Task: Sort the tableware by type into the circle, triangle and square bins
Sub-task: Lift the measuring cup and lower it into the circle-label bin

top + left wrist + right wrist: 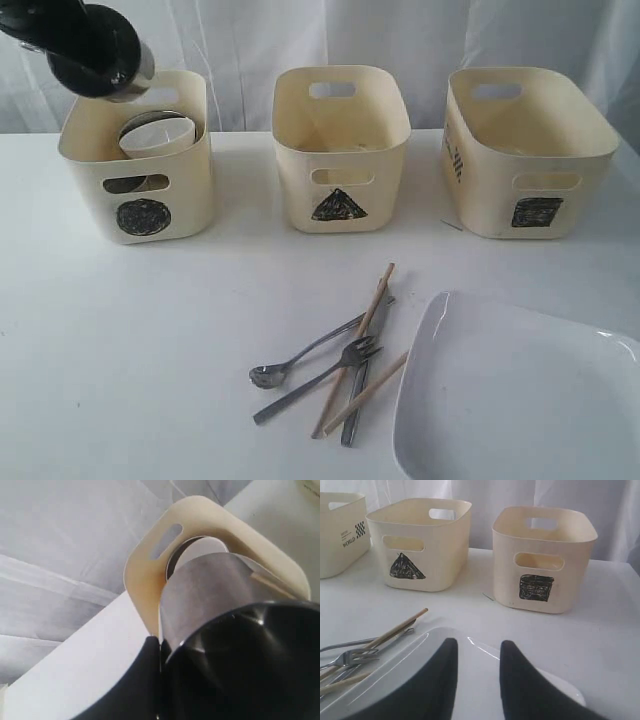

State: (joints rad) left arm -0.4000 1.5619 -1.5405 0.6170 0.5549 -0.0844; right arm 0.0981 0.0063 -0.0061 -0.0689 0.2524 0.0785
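Note:
I need to set the steel mug in the circle bin (160,182) with my left gripper, between the small white bowl and front handle slot.
My left gripper (160,647) is shut on the rim of a steel mug (210,595), held tilted above the circle bin (140,215). The mug (100,50) shows dark at the top left of the exterior view. A small white bowl (157,137) nested in a steel one lies in that bin. The triangle bin (340,150) and square bin (525,150) stand to the right. Spoon (270,375), fork (345,357), knife (352,412) and chopsticks (372,305) lie crossed in a pile. My right gripper (478,645) hangs open over the large white plate (500,390).
White curtains hang behind the bins. The white table (120,340) runs out to the front left. In the right wrist view the cutlery pile (355,655) lies beside the plate (395,680), with the triangle bin (420,542) and square bin (542,555) beyond.

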